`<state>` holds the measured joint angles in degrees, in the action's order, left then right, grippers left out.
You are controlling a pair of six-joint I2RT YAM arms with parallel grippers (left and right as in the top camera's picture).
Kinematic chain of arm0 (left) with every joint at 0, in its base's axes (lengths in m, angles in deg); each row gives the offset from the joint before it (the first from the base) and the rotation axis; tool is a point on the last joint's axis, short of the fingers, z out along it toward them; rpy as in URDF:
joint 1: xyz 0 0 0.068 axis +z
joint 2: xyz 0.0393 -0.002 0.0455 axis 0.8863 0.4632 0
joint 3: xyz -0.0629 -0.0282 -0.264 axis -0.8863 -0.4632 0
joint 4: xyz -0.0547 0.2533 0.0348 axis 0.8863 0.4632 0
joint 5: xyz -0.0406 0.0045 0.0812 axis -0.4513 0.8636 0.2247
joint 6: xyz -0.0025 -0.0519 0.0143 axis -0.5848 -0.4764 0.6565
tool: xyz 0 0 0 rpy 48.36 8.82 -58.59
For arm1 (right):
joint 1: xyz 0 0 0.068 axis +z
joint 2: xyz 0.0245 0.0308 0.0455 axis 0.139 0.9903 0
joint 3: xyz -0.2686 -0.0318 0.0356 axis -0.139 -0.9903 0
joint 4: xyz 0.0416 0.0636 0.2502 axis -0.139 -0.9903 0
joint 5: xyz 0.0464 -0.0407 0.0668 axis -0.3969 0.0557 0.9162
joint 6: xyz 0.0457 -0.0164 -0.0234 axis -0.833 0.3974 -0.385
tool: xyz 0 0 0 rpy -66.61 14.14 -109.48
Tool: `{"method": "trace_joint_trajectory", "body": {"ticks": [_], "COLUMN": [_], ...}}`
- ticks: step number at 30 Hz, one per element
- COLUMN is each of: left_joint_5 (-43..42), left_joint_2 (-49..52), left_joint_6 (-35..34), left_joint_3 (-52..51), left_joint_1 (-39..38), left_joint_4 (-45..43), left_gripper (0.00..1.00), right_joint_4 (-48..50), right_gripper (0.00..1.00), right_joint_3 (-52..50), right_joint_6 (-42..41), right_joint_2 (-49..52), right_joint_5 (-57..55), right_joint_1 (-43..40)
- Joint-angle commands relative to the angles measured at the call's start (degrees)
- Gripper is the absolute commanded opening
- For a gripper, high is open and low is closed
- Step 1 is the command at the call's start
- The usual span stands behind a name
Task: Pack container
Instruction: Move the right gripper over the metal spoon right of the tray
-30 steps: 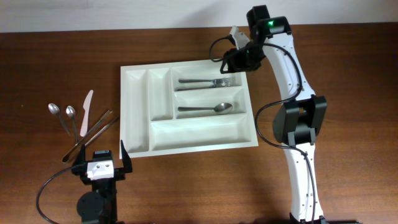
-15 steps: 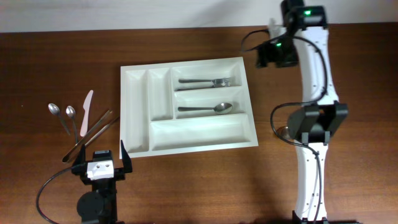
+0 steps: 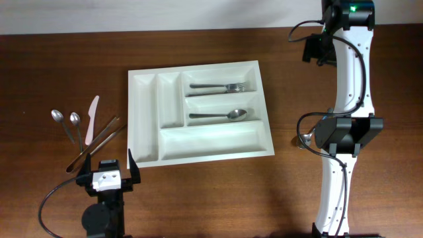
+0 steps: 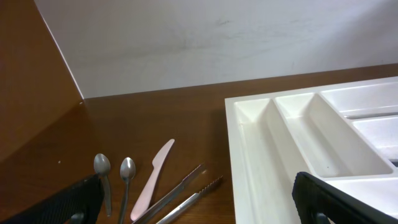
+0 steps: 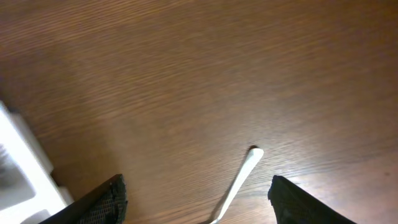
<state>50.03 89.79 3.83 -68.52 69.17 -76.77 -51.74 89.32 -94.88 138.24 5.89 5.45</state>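
Note:
The loose spoon lying by my right arm, beyond the side of the tray, will be gripped by the narrow part of the handle (image 3: 313,129) (image 5: 219,215) with my right gripper.
The container (image 3: 149,119) is a white compartment tray in the middle of the table. A fork (image 3: 219,86) lies in its upper wide slot and a spoon (image 3: 219,115) in the slot below. My left gripper (image 3: 109,173) is open near the front edge, left of the tray (image 4: 261,155), with nothing between its fingers (image 4: 62,205). My right gripper (image 3: 316,50) is open over bare wood at the far right, past the tray's corner (image 5: 18,168). A thin white strip (image 5: 241,177) shows between its fingers; I cannot tell whether it lies on the table.
Left of the tray lie two spoons (image 3: 58,118) (image 3: 75,119), a pink knife (image 3: 90,119) and metal tongs (image 3: 96,141); the left wrist view shows the knife (image 4: 155,177) and tongs (image 4: 186,193) ahead. The right arm's base (image 3: 340,132) stands right of the tray.
My right arm has swung from above the fork's slot to the right and back, off the tray, and its jaws have widened. The left arm and the cutlery have not moved.

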Motion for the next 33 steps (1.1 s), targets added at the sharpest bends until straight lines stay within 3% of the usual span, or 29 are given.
{"method": "trace_joint_trajectory", "body": {"ticks": [1,17,25,33], "left_joint_5": [0.39,0.39,0.39,0.39], "left_joint_2": [-0.33,-0.33,-0.33,-0.33], "left_joint_6": [0.7,0.7,0.7,0.7], "left_joint_3": [-0.17,-0.17,-0.17,-0.17], "left_joint_1": [-0.13,-0.13,-0.13,-0.13], "left_joint_4": [0.09,0.09,0.09,0.09], "left_gripper": [0.99,0.99,0.99,0.99], "right_joint_4": [-0.35,1.38,5.55,15.5], "right_gripper": [0.74,0.73,0.74,0.74], "right_joint_3": [-0.09,-6.64,-16.85,-35.95], "right_joint_6": [-1.95,-1.7,-0.24,-0.26], "right_joint_2": [-0.33,2.47,0.81,-8.72], "right_joint_5": [-5.38,-5.25,-3.52,0.46], "right_joint_1": [0.15,-2.03,-3.98,-5.75]}}
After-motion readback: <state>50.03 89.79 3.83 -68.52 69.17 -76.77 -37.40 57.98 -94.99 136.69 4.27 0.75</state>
